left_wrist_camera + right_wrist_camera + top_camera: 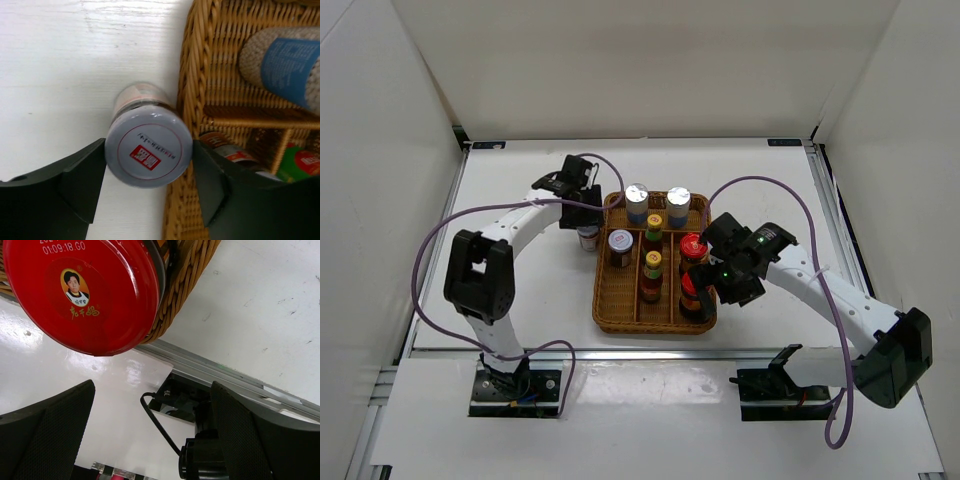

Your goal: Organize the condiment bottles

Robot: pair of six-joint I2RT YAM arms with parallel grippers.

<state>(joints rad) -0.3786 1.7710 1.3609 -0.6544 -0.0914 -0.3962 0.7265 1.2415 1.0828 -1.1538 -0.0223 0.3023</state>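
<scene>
My left gripper will let go of the purple-lidded jar in the wicker tray's empty spot (617, 289) in front of the other jar. The purple-lidded jar now stands against the tray's outer wall.
A short purple-lidded jar (588, 237) stands on the table against the left outer wall of the wicker tray (610, 300). My left gripper (584, 218) is over it. In the left wrist view both fingers press the sides of its pale lid (149, 150), so my left gripper (149, 175) is shut on it. A second jar (620, 245), two silver-capped bottles (637, 200), two yellow-capped ones (652, 270) and two red-capped ones (694, 248) stand in the tray. My right gripper (712, 283) is open beside the near red cap (82, 290), holding nothing.
The tray's woven wall (200, 65) lies right beside my left gripper's right finger (215, 180). A blue-labelled bottle (290, 60) stands just inside it. The table's metal front rail (225, 375) and an arm base lie below my right gripper (150, 430).
</scene>
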